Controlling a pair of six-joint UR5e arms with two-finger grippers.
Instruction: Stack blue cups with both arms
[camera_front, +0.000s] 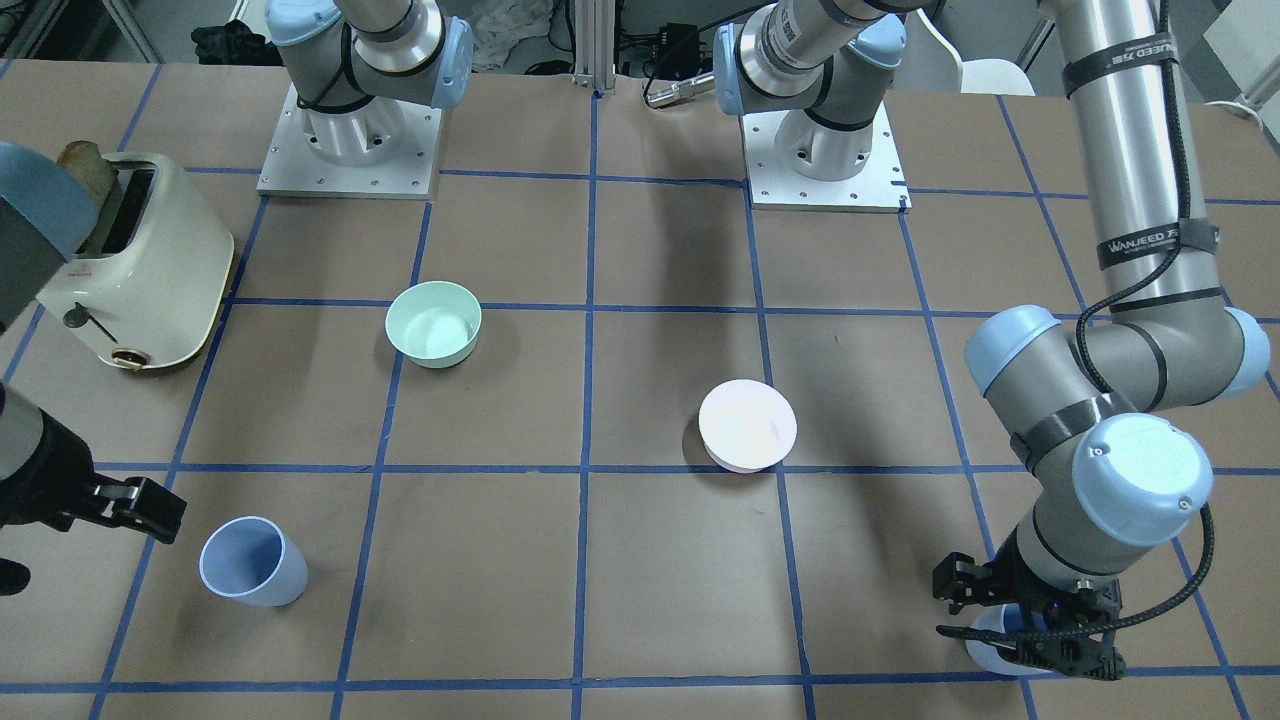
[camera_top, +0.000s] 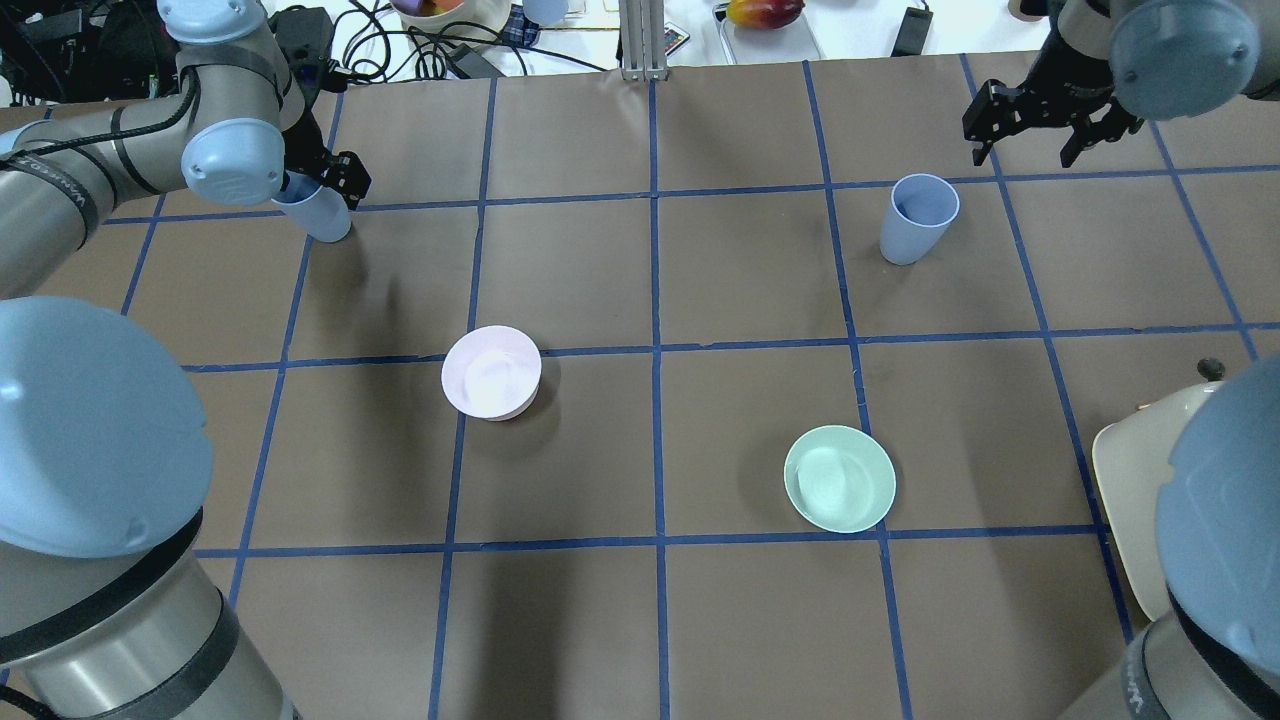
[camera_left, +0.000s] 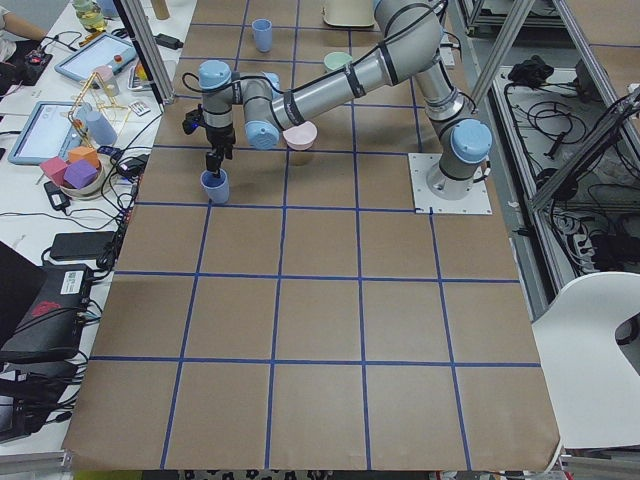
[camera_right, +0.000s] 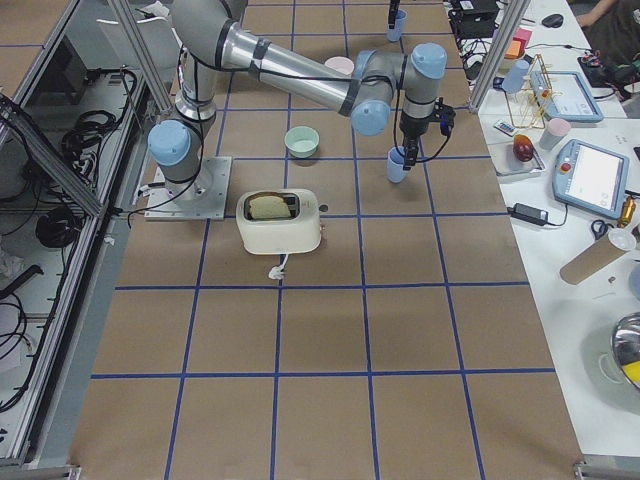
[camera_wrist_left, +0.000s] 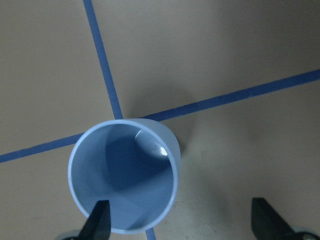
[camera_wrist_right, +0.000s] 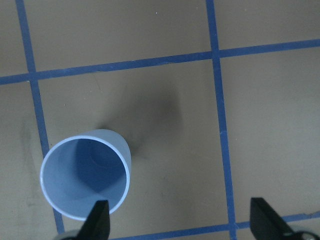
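My right gripper should grip the blue cup's rim (camera_front: 208, 547) (camera_wrist_right: 126, 187) on the side facing away from the other blue cup, with one finger inside.
One blue cup (camera_top: 322, 212) stands upright at the far left of the table, under my left gripper (camera_top: 335, 180). In the left wrist view this cup (camera_wrist_left: 124, 175) lies below the open gripper (camera_wrist_left: 182, 222), with one fingertip (camera_wrist_left: 97, 220) over its rim and the other out to the side. It also shows in the front view (camera_front: 985, 645), partly hidden by the gripper (camera_front: 1030, 620). The second blue cup (camera_top: 918, 218) stands upright at the far right. My right gripper (camera_top: 1035, 120) is open and empty, beside and above it. In the right wrist view this cup (camera_wrist_right: 85, 175) sits low left.
A pale pink bowl (camera_top: 491, 372) sits left of centre and a mint-green bowl (camera_top: 839, 478) right of centre, nearer the robot. A cream toaster (camera_front: 140, 265) holding toast stands at the table's right end, near my right arm.
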